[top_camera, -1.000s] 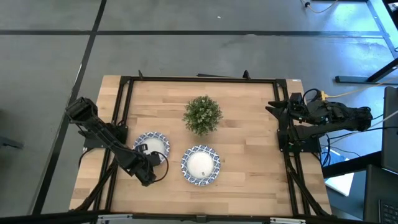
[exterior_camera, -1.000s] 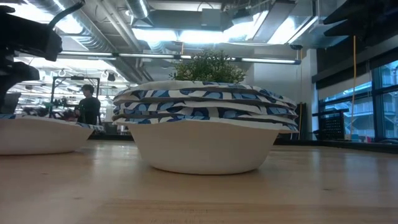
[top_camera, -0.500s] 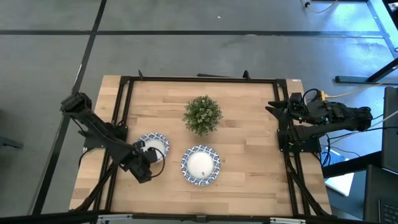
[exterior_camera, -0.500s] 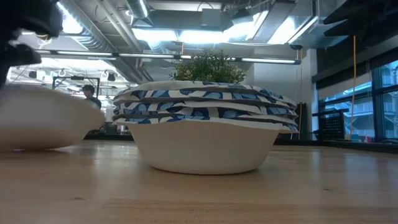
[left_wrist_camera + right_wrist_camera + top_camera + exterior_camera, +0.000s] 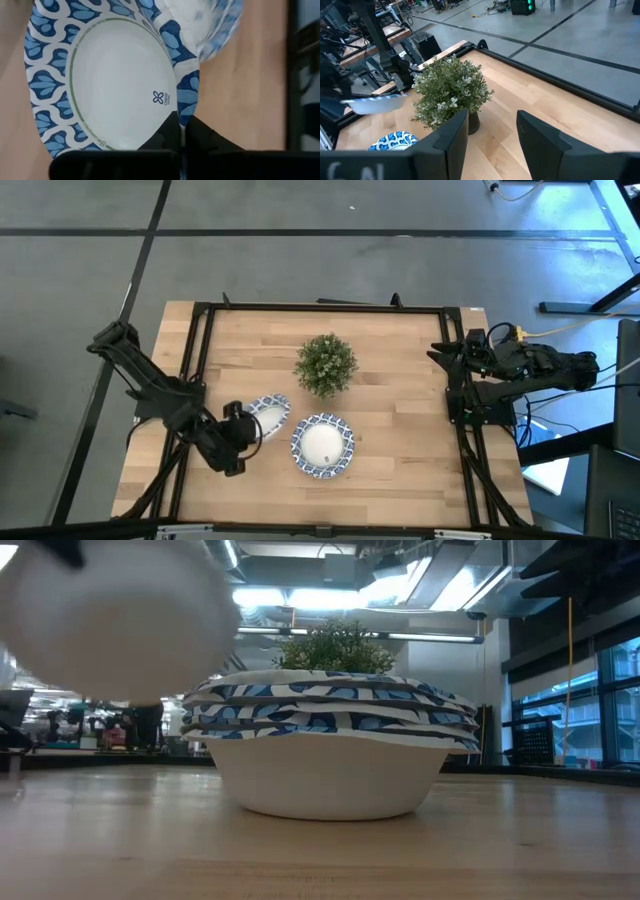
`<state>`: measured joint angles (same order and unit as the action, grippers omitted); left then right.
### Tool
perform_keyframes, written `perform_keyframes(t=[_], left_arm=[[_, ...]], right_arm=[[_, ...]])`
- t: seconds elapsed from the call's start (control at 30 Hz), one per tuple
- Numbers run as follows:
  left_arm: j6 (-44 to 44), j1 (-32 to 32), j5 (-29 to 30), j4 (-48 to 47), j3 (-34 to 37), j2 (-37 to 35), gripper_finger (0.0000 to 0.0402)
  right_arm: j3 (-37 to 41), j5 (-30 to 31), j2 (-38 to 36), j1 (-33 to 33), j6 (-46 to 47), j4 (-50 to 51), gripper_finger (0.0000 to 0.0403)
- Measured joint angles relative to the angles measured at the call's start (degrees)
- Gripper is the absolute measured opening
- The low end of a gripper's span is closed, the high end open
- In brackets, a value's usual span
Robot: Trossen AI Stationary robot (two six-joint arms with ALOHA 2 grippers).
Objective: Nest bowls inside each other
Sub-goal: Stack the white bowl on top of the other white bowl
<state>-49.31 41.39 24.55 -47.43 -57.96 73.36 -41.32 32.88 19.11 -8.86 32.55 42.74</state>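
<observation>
Next, I let go of the single bowl with my left gripper inside the stack of nested bowls [image 5: 323, 445] in front of the green plant.
A single bowl [image 5: 268, 416], white inside with a blue patterned rim, hangs in the air at my left gripper [image 5: 243, 428], which is shut on it. Its white underside [image 5: 115, 620] shows high in the low view. A stack of several nested bowls [image 5: 322, 446] sits on its base on the table, just right of the held bowl. In the left wrist view the stack [image 5: 215, 25] lies beyond the held bowl [image 5: 115, 85]. My right gripper [image 5: 492, 132] is open and waits at the table's right edge [image 5: 447, 352]. My left gripper pinches the single bowl's patterned rim [image 5: 186, 111] between its two fingers [image 5: 167, 135], one on the inner face and one on the outer. The fingers come from the table's left side. The bowl is lifted clear of the table and tilted.
A small green potted plant [image 5: 326, 364] stands behind the stack, toward the far edge. A black frame [image 5: 320, 308] runs around the wooden table top. Bare wood lies to the right of the stack [image 5: 410, 430]. People and benches show in the room behind.
My left gripper has risen and moved toward the table's right, toward the stack. The single bowl, which sat flat on the table a second ago, is now lifted clear, tipped, and closer to the stack.
</observation>
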Motion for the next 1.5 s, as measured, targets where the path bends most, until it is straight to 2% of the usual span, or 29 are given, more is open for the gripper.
perform_keyframes(t=[0.27,0.43,0.8,0.9,1.2,1.4,1.5], left_arm=[[9.3,-1.9,2.2,0.9,-8.0,3.1,0.0],[16.5,-4.5,0.3,3.1,-13.6,8.8,0.0],[24.1,-10.0,-0.4,-1.1,-27.8,24.6,0.0],[24.9,-11.3,-2.1,-1.1,-31.2,29.0,0.0],[25.3,-12.5,-6.5,-1.2,-37.7,38.7,0.0],[22.5,-12.8,-12.4,-1.2,-38.3,41.6,0.0001],[22.4,-12.9,-12.8,-1.1,-38.3,41.8,0.001]], right_arm=[[0.0,0.0,0.0,0.0,0.2,0.0,0.017],[0.0,0.0,0.0,0.0,0.4,0.0,0.017],[0.0,-0.7,0.0,0.0,0.2,0.0,0.017],[0.0,-2.9,0.0,0.0,0.0,1.1,0.017],[0.0,-4.2,0.0,0.0,1.8,8.7,0.017],[0.0,-4.6,0.0,0.0,1.7,8.6,0.017],[0.0,-4.6,0.0,0.0,1.4,8.5,0.017]])
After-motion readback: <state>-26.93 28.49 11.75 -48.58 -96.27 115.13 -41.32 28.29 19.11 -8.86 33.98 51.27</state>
